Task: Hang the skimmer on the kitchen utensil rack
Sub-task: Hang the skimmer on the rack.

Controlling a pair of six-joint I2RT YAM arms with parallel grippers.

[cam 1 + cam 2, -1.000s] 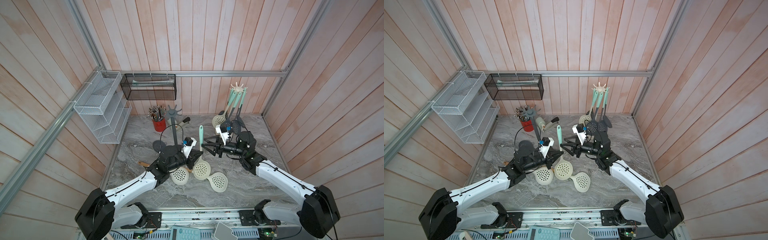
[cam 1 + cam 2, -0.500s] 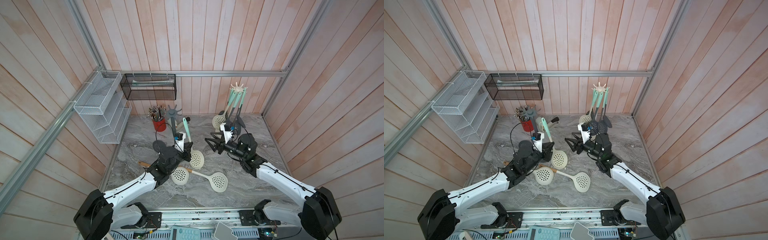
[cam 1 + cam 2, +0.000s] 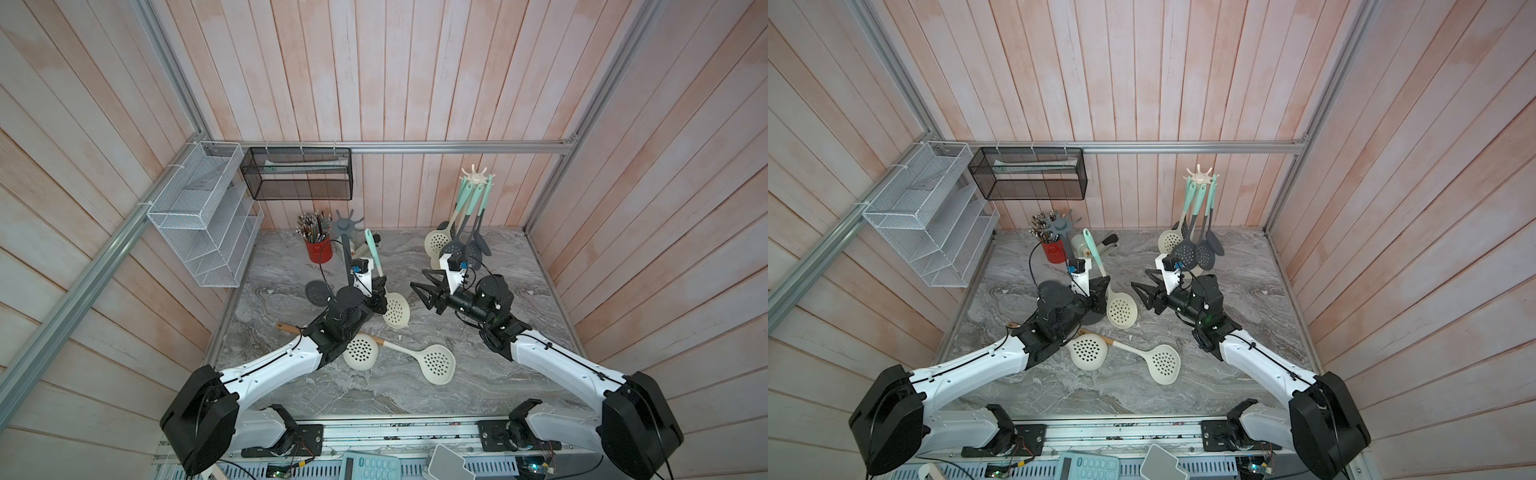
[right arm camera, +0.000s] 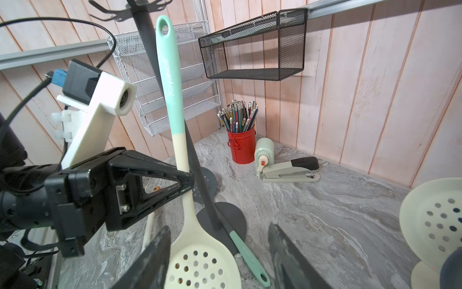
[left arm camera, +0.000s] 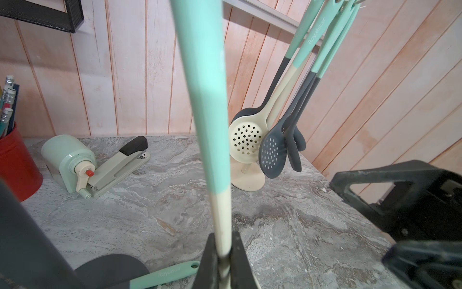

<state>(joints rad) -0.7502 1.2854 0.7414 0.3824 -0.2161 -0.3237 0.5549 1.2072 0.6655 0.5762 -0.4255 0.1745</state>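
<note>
My right gripper should next go to the cream skimmer lying nearest it, and it should close on the skimmer head's outer edge (image 3: 453,363), away from the brown handle.
My left gripper (image 3: 380,292) is shut on the cream neck of a skimmer (image 3: 395,309) and holds it upright, perforated head down, teal handle (image 5: 207,100) up. The handle's hanging hole (image 4: 165,27) stands just beside the pole of the empty grey utensil rack (image 3: 348,225), below its hooks. In the left wrist view the left gripper (image 5: 222,250) pinches the neck between both fingers. My right gripper (image 3: 424,287) hangs open to the right of the skimmer, apart from it. In the right wrist view the right gripper (image 4: 218,252) has the skimmer head (image 4: 202,262) in front of its spread fingers.
A cream rack (image 3: 476,178) at the back right carries several hanging utensils. Two cream skimmers (image 3: 360,352) (image 3: 436,363) lie on the table in front, and a dark one (image 4: 246,252) by the grey rack's base. A red pencil cup (image 3: 320,251), sharpener (image 5: 67,160) and stapler (image 5: 120,162) stand at the back.
My right gripper has let go of the skimmer's handle, opened and drawn back right. My left gripper has carried the skimmer left and back, next to the grey rack's pole.
</note>
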